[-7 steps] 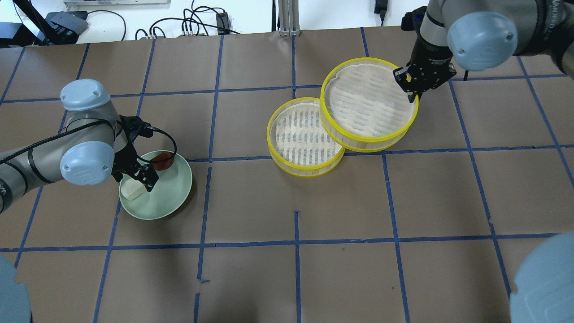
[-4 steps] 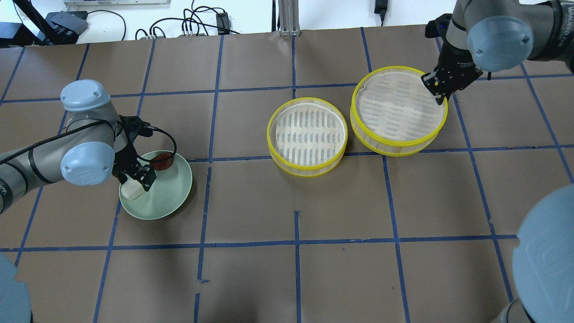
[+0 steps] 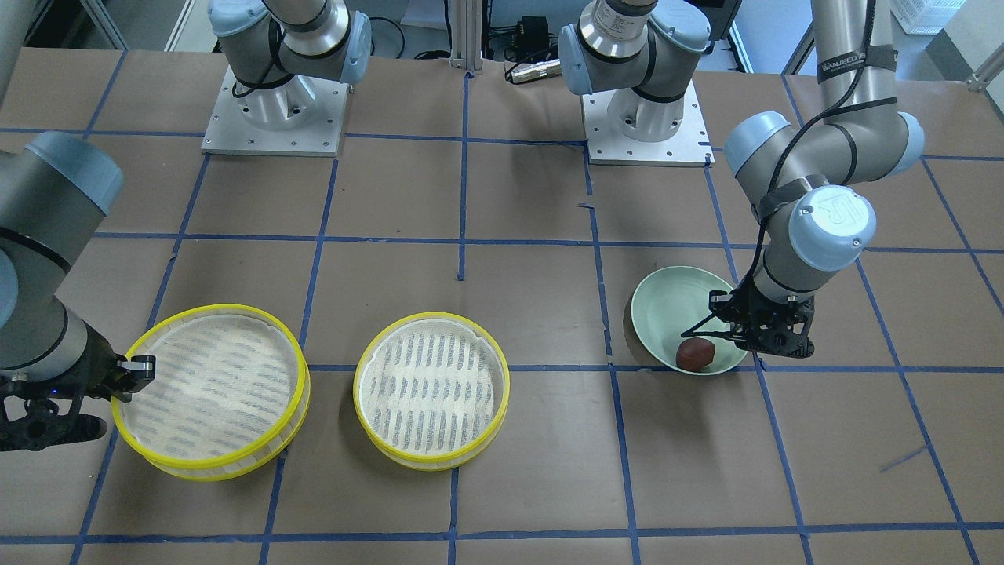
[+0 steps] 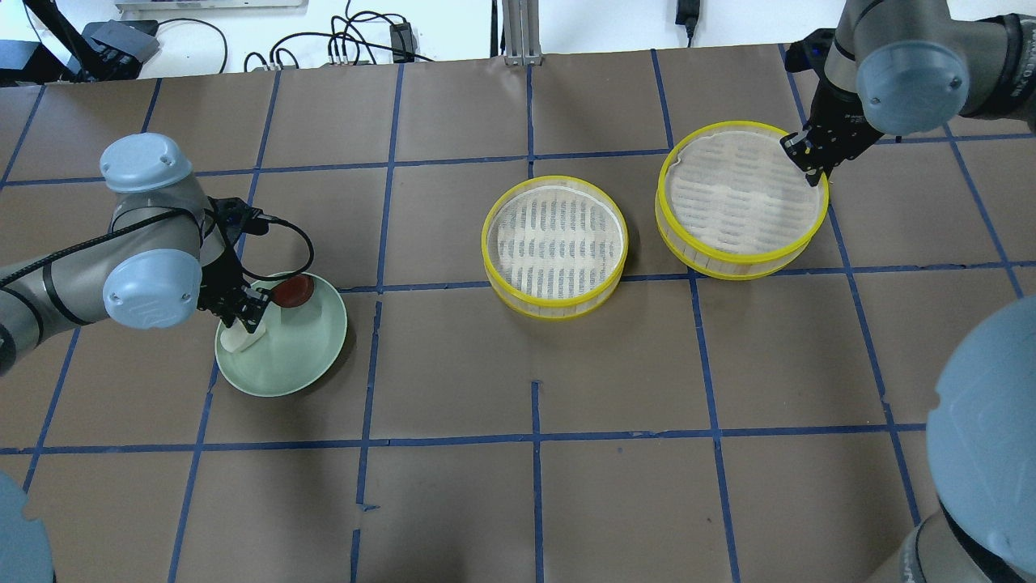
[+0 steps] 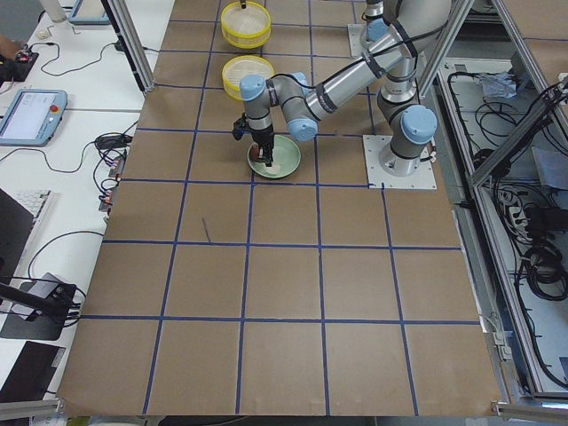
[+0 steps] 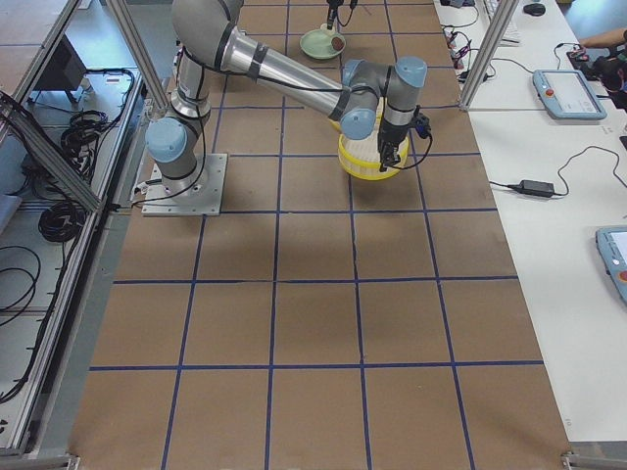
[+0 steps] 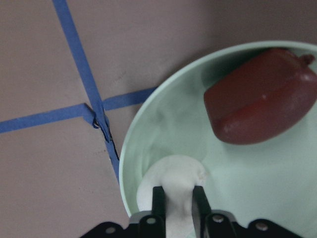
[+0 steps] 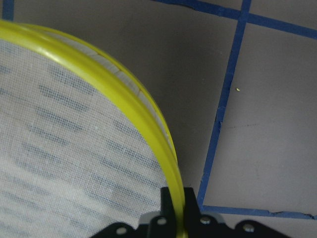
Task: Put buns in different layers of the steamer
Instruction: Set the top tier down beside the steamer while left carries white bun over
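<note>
I need to use my left gripper to set the white bun, still in the pale green plate, down and let go of it near the middle of the empty steamer tray (image 3: pixel 421 397) in the middle of the table.
The white bun (image 7: pixel 171 181) lies in a pale green plate (image 4: pixel 303 356) at the left, and my left gripper (image 4: pixel 243 317) is shut on it, with a finger (image 7: pixel 158 198) on each side. The reddish-brown bun (image 4: pixel 293 290) lies beside it in the plate and also shows in the front view (image 3: pixel 696 354). One yellow-rimmed steamer tray (image 4: pixel 554 243) sits empty at mid-table. My right gripper (image 4: pixel 812 166) is shut on the far right rim of the second empty tray (image 4: pixel 740 202), which is slightly tilted, to the right of the first.
The table is brown paper with blue tape grid lines. Cables and boxes lie beyond the far edge (image 4: pixel 356 44). The arm bases (image 3: pixel 274 110) stand at the robot's side of the table.
My right gripper has carried its tray rightward, off the other tray, so the two now lie apart. My left gripper has shifted slightly over the white bun in the plate.
</note>
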Motion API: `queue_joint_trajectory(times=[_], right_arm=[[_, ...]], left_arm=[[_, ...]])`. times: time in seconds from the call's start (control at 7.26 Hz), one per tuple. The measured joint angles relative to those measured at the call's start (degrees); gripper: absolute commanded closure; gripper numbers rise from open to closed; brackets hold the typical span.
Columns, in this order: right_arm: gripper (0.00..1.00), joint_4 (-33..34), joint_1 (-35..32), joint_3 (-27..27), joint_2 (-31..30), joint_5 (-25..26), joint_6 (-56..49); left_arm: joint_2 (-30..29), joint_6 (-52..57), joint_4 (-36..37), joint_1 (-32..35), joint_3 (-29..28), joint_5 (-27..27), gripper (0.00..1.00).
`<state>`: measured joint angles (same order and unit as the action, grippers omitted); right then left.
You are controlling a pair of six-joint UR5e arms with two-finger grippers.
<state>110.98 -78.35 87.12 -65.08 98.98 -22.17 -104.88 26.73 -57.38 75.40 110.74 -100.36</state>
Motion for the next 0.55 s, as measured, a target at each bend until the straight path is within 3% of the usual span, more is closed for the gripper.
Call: queue_joint_trajectory(times=[0.28, 0.55], right_arm=[[0.92, 0.06, 0.06, 0.05, 0.04, -0.08, -0.17], [0.92, 0.04, 0.08, 0.12, 0.04, -0.17, -0.1]], left_arm=[[2.43, -2.58, -4.7, 3.24, -3.79, 0.38, 0.98], [6.08, -11.87, -10.37, 10.03, -6.86, 7.03, 0.98]])
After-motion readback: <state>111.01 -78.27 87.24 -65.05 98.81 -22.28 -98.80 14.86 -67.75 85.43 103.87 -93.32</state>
